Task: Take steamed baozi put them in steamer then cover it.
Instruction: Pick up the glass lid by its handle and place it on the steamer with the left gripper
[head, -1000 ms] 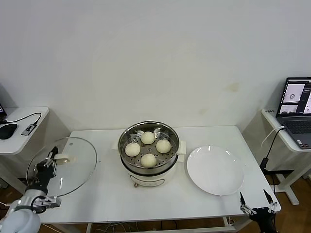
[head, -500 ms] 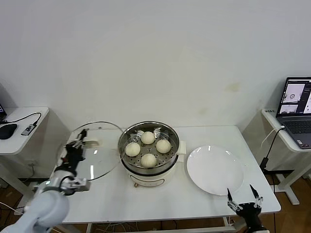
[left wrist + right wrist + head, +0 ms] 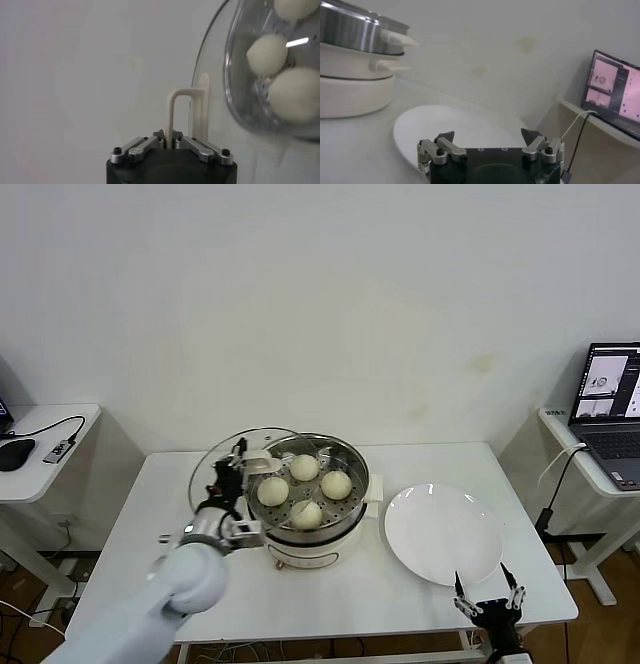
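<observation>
The glass cover, now tilted in the air over the pot, will be let go by my left gripper flat on the steel pot's rim, centred (image 3: 307,487) (image 3: 299,52) above the cream-white baozi.
The steamer (image 3: 306,529) stands mid-table, its steel pot holding four cream-white baozi (image 3: 305,467) on the perforated tray. My left gripper (image 3: 240,460) is shut on the cream-white bar handle (image 3: 183,107) of the glass cover (image 3: 213,474). It holds the cover tilted in the air, overlapping the pot's left rim. In the left wrist view the gripper (image 3: 172,142) pinches the handle, and three baozi (image 3: 267,53) show through the glass. My right gripper (image 3: 486,595) is open and empty, low at the table's front right edge; its own view (image 3: 487,137) shows it before the plate.
A flat white plate (image 3: 443,534) lies right of the steamer and also shows in the right wrist view (image 3: 445,125). A laptop (image 3: 612,409) sits on the right side table. A mouse (image 3: 14,452) and a cable lie on the left side table.
My left gripper has carried the cover rightward from beyond the table's left edge to the pot's left rim. My right gripper has shifted a little to the left along the front edge.
</observation>
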You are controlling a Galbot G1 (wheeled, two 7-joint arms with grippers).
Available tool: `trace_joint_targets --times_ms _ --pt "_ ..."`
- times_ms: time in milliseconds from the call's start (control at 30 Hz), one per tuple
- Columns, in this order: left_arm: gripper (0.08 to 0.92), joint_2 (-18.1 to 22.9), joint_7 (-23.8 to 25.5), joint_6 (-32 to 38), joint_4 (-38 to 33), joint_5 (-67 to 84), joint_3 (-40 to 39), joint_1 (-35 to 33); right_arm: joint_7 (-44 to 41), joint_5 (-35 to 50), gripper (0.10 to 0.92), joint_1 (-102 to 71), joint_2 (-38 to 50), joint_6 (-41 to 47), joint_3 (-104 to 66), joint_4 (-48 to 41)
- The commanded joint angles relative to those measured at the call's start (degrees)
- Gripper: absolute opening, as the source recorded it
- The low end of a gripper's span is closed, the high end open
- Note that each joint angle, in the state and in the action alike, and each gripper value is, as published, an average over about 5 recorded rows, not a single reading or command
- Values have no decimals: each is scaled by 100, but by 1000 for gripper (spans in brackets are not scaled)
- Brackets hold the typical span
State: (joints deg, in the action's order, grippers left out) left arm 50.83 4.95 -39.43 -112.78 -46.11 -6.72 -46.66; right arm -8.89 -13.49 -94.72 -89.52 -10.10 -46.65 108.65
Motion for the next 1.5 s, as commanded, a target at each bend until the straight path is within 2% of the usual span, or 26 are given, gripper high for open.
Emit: trace_joint_targets --times_ms 33,333,833,1500 --pt "151 993 487 -512 785 -689 -1119 1093 68 -241 823 -46 -83 -39 52 129" --pt "151 1230 550 -508 1236 -993 -1316 1199 -25 -26 823 -102 -80 82 61 345" --pt "151 1358 539 -457 1686 -1144 -1362 1222 -28 -52 823 -112 -75 53 72 269" --pt "151 1394 531 -447 1607 -1016 -1317 1117 -47 -155 823 -124 -76 34 100 192"
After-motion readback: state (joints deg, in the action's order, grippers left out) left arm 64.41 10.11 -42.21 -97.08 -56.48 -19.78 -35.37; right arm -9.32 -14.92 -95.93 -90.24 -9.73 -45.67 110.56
